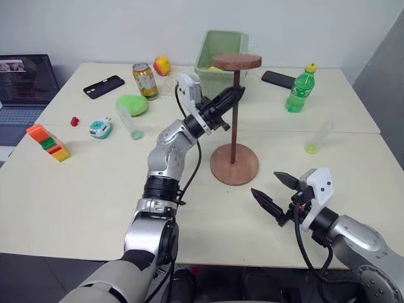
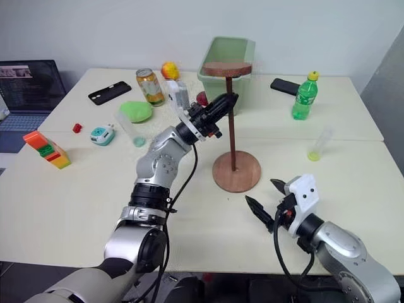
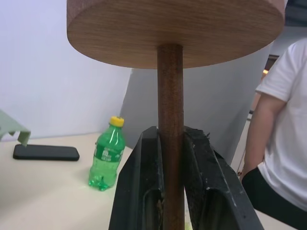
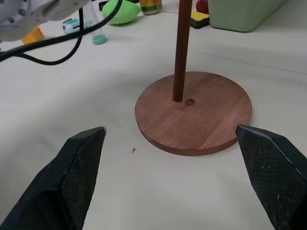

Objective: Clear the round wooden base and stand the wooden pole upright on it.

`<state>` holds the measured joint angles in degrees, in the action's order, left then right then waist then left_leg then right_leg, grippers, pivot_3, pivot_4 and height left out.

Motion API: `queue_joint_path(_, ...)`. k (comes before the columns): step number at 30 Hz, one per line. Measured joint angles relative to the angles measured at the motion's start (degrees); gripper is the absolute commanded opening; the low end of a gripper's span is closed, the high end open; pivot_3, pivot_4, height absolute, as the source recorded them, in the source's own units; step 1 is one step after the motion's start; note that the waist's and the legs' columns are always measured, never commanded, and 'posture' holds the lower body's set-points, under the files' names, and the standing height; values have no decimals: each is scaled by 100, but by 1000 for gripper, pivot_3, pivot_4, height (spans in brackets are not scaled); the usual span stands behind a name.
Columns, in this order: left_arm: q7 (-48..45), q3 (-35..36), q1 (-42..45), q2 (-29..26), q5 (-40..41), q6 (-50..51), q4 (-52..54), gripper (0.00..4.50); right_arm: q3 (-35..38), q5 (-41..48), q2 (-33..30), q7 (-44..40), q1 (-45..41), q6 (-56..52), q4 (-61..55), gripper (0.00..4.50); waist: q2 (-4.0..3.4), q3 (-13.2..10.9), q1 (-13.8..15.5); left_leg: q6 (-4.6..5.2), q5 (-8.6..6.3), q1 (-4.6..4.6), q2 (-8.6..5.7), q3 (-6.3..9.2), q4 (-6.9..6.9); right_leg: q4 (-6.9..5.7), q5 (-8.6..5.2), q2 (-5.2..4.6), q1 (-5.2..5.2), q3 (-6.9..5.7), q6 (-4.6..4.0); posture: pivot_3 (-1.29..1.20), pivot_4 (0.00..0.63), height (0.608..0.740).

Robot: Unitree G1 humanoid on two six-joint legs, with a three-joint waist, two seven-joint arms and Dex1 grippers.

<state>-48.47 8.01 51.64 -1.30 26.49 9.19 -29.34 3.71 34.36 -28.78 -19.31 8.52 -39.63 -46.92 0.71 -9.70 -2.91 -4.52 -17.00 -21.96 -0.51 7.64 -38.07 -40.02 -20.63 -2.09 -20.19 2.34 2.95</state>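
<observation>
The wooden pole will stand upright in the centre hole of the round wooden base (image 1: 233,163) when my left gripper lets go of it.
The wooden pole (image 1: 235,129) stands upright with its small disc (image 1: 237,61) at the top. Its lower end rests on the round wooden base (image 1: 234,165), just beside the centre hole (image 4: 190,102). My left gripper (image 1: 235,95) is shut on the pole high up, below the small disc; in the left wrist view its fingers (image 3: 139,191) clamp the pole (image 3: 170,96) from both sides. My right gripper (image 1: 265,183) is open and holds nothing, low over the table in front of and to the right of the base (image 4: 201,120). Nothing else lies on the base.
Behind the pole stands a green bin (image 1: 218,53). A can (image 1: 145,81), a green rounded lump (image 1: 132,104) and a clear tube (image 1: 128,123) are at the left; a green bottle (image 1: 301,88), a black phone (image 1: 278,79) and another tube (image 1: 319,139) at the right. A person (image 3: 283,143) stands beyond the table.
</observation>
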Motion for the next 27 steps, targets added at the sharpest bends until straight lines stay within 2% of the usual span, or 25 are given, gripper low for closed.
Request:
queue_joint_path(17, -92, -104, 319, 152, -337, -1555, -1226, 256, -180, -40, 37, -60, -52, 171, -176, 4500, 1, 1, -2, 0, 0, 4, 0, 2, 0, -1, 0, 1, 3, -1, 0, 0, 150, 740)
queue_joint_path(21, -198, -234, 270, 166, -415, -1781, -1208, 256, -274, -100, 35, -62, -83, 188, -221, 4500, 1, 2, -6, 0, 0, 7, 0, 2, 0, -1, 0, 1, 5, -1, 0, 0, 150, 740)
queue_joint_path(27, -469, -474, -182, 85, -414, -1775, -534, 256, -291, -167, 95, -59, -143, 300, -226, 4500, 2, 12, -20, 0, 0, 14, 2, 4, 0, -1, 0, 2, 11, 0, 0, 0, 150, 740)
